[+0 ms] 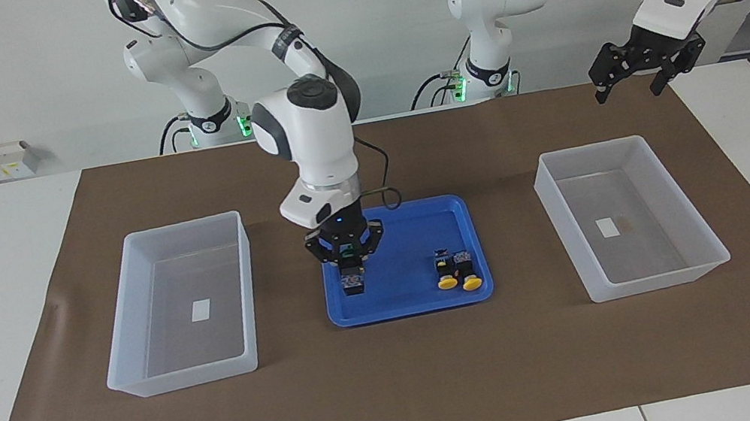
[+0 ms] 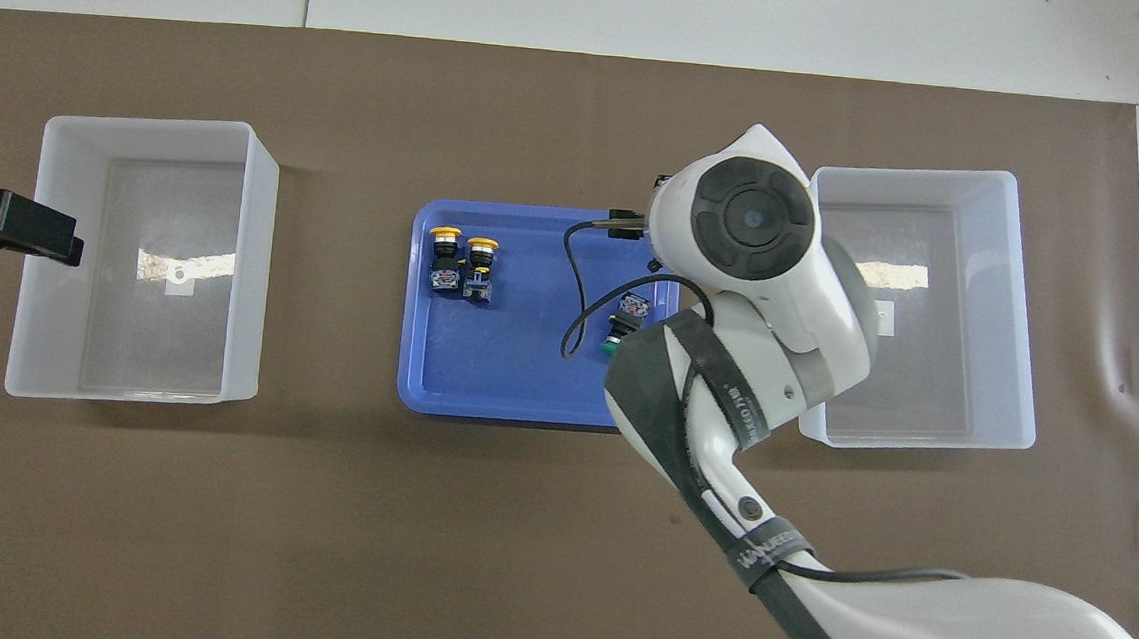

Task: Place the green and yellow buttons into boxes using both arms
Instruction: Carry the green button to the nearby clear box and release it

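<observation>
Next, my right gripper releases the green button, now held over the blue tray, near the white label in the translucent box (image 2: 907,273) that is closest to it.
My right gripper (image 1: 347,255) hangs over the blue tray (image 1: 423,221) at the end toward the right arm. It is shut on a green button (image 1: 346,251), whose green cap shows between the fingertips. A second green button (image 2: 627,314) lies on the tray beneath it, and the two overlap in the facing view. Two yellow buttons (image 1: 445,271) (image 1: 466,273) lie side by side at the tray's other end. Both translucent boxes (image 1: 183,226) (image 1: 593,147) hold no buttons. My left gripper (image 1: 628,93) waits open, raised at the outer side of its box with its tips over the edge.
The boxes flank the tray on a brown mat (image 1: 403,381), each with a white label on its floor. My two white arms with green-lit bases (image 1: 207,120) (image 1: 489,73) stand at the robots' edge of the table.
</observation>
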Motion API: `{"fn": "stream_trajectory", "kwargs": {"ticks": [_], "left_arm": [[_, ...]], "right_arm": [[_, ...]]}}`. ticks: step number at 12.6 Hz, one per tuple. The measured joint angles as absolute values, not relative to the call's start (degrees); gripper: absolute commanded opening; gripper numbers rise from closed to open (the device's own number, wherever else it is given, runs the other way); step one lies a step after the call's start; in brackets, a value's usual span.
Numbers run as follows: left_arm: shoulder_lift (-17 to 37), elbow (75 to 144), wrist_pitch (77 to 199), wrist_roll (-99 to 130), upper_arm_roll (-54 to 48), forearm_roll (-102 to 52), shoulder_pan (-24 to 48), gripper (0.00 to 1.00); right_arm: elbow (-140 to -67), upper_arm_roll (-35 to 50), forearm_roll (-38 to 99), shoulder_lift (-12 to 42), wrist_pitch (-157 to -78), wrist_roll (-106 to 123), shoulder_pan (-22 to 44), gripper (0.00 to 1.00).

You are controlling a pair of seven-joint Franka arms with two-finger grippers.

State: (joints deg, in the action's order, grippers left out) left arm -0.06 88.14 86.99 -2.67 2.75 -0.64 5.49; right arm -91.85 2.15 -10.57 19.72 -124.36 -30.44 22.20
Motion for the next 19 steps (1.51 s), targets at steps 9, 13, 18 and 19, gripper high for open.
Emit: {"fn": "stream_trajectory", "kwargs": {"ticks": [9, 13, 18, 19], "left_arm": [[-0.1, 88.1, 87.0, -2.7, 2.7, -0.6, 5.5, 1.0], [-0.1, 88.1, 87.0, -2.7, 2.7, -0.6, 5.5, 1.0], [-0.1, 88.1, 87.0, -2.7, 2.7, -0.6, 5.5, 1.0], [-0.1, 88.1, 87.0, -2.7, 2.7, -0.6, 5.5, 1.0]], "right_arm": [[-99.6, 2.0, -7.8, 17.5, -124.6, 3.8, -0.8, 0.0], [-110.5, 2.0, -5.9, 17.9, -138.7, 6.5, -4.5, 0.0], [-114.1, 2.2, -5.8, 18.2, -142.9, 6.5, -4.6, 1.0], [-114.0, 2.2, -5.8, 18.2, -143.0, 6.5, -4.6, 1.0]]}}
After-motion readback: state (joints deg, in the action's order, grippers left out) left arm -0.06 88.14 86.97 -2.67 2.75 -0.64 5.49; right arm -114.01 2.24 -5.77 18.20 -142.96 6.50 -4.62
